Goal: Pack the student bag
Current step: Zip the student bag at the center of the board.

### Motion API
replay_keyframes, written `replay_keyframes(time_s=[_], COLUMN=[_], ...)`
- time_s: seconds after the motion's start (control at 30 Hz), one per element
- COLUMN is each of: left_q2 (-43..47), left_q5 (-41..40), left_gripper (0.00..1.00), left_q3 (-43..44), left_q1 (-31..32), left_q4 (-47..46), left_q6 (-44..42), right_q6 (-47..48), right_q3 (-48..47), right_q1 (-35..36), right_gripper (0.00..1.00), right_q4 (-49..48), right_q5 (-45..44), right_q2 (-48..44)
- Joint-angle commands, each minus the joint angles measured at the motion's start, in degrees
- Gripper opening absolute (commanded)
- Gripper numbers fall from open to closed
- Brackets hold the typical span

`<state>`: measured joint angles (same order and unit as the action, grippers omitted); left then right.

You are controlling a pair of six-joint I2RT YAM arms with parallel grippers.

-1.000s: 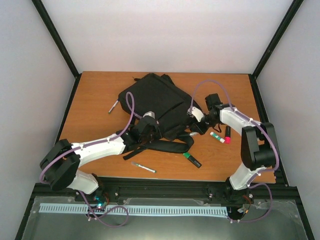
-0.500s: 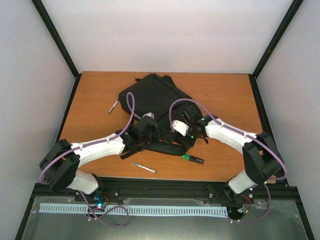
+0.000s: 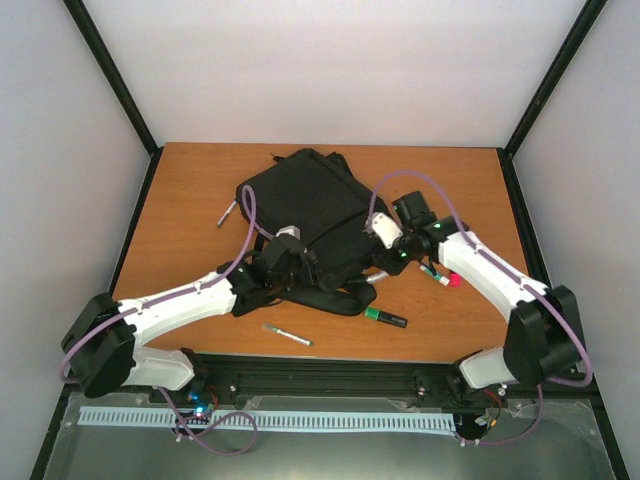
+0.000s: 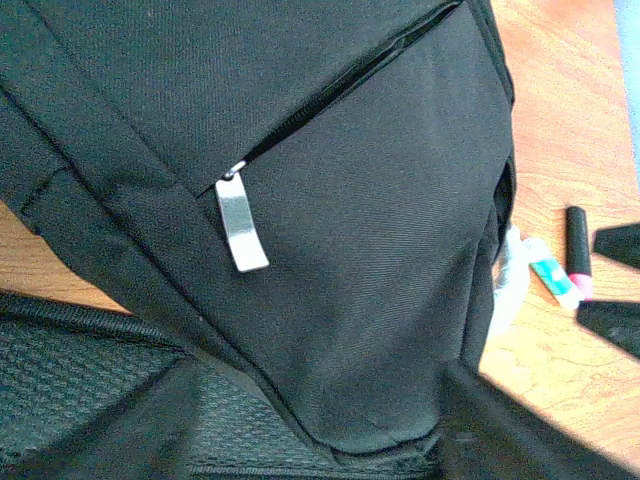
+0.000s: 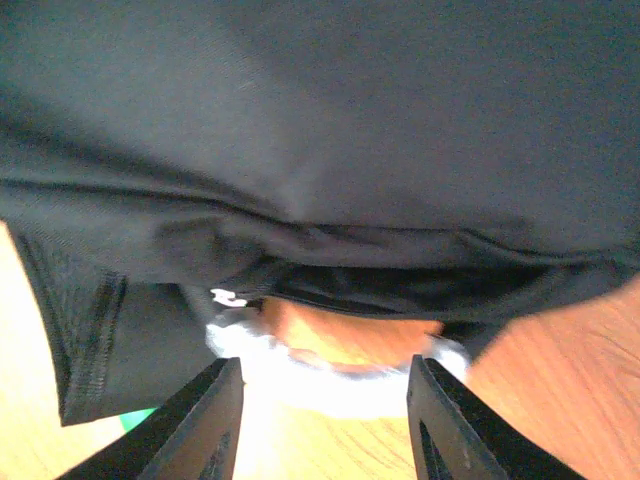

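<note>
Next, my left gripper pinches the pocket's bottom corner, as its fingers stand open around it, and steadies the bag before my right gripper goes for the zipper slider.
The student bag (image 3: 300, 205) lies flat in the middle of the table, its straps toward me. In the left wrist view its front pocket (image 4: 380, 230) and silver zip pull (image 4: 241, 225) fill the frame. My left gripper (image 3: 298, 258) (image 4: 320, 400) sits over the bag's lower end, jaws wide open, one on each side of the pocket's bottom corner. My right gripper (image 3: 380, 258) (image 5: 325, 365) is at the bag's lower right edge, open, with the white curved handle (image 5: 330, 385) between its fingertips.
A black-and-pink marker (image 3: 453, 272) and a white glue stick (image 3: 432, 270) lie right of the bag. A green marker (image 3: 385, 318) and a white pen (image 3: 287, 335) lie near the front edge. Another pen (image 3: 228, 212) is left of the bag.
The right arm swung from the markers across the straps, then back to the bag's right edge. The left arm has drawn back a little. The bag has shifted slightly.
</note>
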<state>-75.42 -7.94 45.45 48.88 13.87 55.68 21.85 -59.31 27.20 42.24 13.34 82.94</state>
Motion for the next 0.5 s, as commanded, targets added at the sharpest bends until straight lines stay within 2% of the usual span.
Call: replay_keyframes(time_s=[0.0,0.03,0.13,0.23,0.47], left_q2=[2.72,2.54,1.09,-1.19,-6.15], left_q5=[1.16,2.57,6.01,7.91,11.41], left_gripper=[0.84,0.87,0.88,0.84,0.69], left_q3=[0.65,0.35,-0.28,-0.36,-0.11], left_q1=[0.13,0.08,0.12,0.12,1.04], left_q4=[2.25,1.66,-0.95,-2.95,-7.55], left_q6=[3.06,3.98,6.14,7.60,10.84], right_q6=[-2.25,-2.32,-3.24,-3.46,-2.38], right_q3=[0.63,0.94,2.51,4.19,6.87], right_q1=[-4.36,-4.71,-4.79,-4.79,-4.62], right_gripper=[0.47,0.46,0.42,0.38,0.37], right_q4=[-2.15,-2.43,-3.57,-4.75,-7.38], right_q5=[0.20,1.14,5.41,8.18,11.15], right_q2=[-4.72,-4.82,-3.82,-1.42,3.28])
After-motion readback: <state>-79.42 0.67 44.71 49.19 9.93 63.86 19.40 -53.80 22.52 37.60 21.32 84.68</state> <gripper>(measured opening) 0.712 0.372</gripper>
